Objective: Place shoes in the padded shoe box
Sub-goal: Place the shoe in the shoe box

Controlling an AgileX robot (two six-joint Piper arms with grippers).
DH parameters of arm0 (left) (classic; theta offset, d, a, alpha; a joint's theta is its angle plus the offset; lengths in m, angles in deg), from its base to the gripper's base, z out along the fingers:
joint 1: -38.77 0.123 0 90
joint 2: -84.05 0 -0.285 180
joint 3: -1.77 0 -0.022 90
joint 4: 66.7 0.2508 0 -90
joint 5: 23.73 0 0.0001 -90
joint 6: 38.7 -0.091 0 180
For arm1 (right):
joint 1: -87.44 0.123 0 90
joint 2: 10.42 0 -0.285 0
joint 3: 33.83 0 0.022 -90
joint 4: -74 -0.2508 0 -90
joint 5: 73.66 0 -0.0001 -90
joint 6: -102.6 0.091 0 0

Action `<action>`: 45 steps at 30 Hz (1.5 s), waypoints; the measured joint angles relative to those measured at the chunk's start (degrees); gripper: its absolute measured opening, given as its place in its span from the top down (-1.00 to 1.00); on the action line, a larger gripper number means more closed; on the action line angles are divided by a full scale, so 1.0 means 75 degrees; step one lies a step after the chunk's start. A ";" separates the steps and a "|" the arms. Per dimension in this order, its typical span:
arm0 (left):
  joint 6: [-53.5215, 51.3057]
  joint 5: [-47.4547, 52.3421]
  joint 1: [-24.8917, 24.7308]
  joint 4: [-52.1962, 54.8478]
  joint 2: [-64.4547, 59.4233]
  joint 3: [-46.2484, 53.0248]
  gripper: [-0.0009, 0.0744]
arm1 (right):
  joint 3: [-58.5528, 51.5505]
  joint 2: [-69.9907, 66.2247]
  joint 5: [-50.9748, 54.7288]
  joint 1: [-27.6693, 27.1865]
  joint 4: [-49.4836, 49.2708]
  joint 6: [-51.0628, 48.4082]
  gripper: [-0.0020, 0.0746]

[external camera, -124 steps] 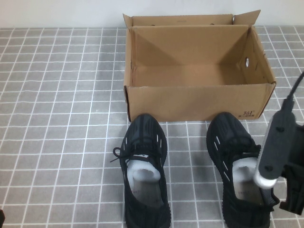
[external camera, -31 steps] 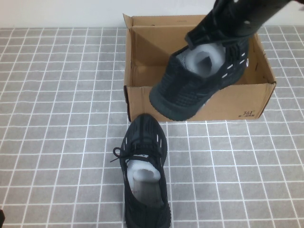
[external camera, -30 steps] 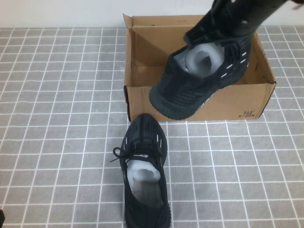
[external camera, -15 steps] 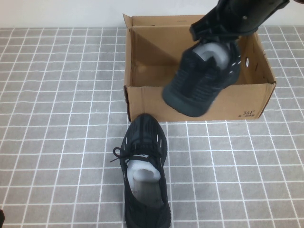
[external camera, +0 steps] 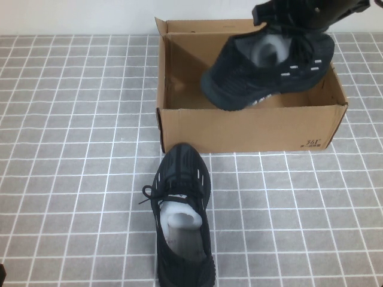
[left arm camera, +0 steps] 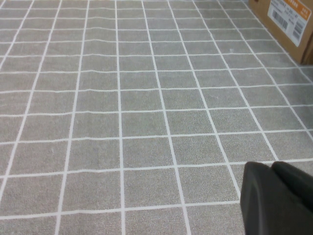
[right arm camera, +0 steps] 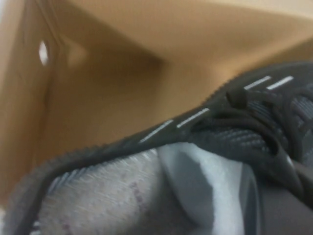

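Observation:
The robot's right gripper will release its black sneaker lengthwise inside the brown shoe box (external camera: 244,82), along the front side of the box.
The brown shoe box (external camera: 251,122) stands open at the back middle of the table. My right gripper (external camera: 299,15) is shut on the heel collar of one black sneaker (external camera: 263,66) and holds it tilted above the box's inside, toe toward the left. The right wrist view shows this shoe's grey-white lining (right arm camera: 195,181), its white dash stripes and the box's inner wall (right arm camera: 122,98) with its round hole. The other sneaker (external camera: 181,221) lies on the table in front of the box, toe toward it. My left gripper (left arm camera: 273,167) is shut and empty, low over the tiles.
The table is covered in grey tiles with white lines (external camera: 72,149). A white wall runs behind the box. In the left wrist view a cardboard box corner with a barcode label (left arm camera: 288,17) shows at the far edge.
My right gripper has carried the shoe from the table in front of the box up and back over the box's inside, tilting it. The shoe on the table has not moved.

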 joint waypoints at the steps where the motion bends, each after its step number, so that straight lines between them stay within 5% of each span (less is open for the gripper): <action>1: 0.0000 0.0000 0.0000 0.0000 0.0000 0.0000 0.99 | 0.0000 -0.0045 -0.0164 -0.0068 -0.0091 0.0000 0.96; 18: 0.0000 0.0000 0.0000 0.0000 0.0000 0.0000 0.99 | 0.0000 -0.0992 -0.3153 -0.0676 -0.2211 0.0617 0.96; 45: 0.0000 0.0000 0.0000 0.0000 0.0000 0.0000 0.99 | 0.0000 -0.2011 -0.3707 -0.0708 -0.2258 0.0977 0.95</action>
